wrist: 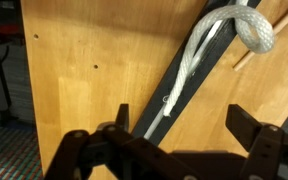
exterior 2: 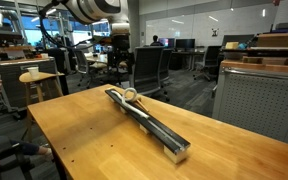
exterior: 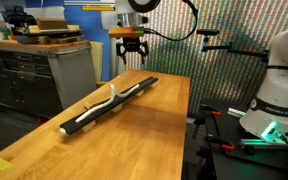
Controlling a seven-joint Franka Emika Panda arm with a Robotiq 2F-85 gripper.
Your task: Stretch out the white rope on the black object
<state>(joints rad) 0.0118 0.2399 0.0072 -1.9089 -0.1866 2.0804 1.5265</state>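
Next, my gripper goes to the white rope's loose end (exterior: 134,89) (wrist: 169,108), near the black object's far end past the raised bend, and closes there.
The black object (exterior: 134,90) is a long narrow strip lying diagonally on the wooden table (exterior: 154,140); it also shows in an exterior view (exterior 2: 159,130). The white rope (exterior: 102,103) lies along it with a raised bend near its middle (exterior 2: 130,97). In the wrist view the rope (wrist: 189,65) runs down the strip (wrist: 174,85) and curls into a loop at the upper right. My gripper (exterior: 131,60) hangs open and empty above the strip's far end. Its two fingers (wrist: 184,125) hang well above the strip without touching the rope.
A grey drawer cabinet with boxes on top (exterior: 44,65) stands beyond the table's far edge. My own white base (exterior: 274,100) stands beside the table. Office chairs (exterior 2: 149,68) and a small round table (exterior 2: 32,75) stand behind the table.
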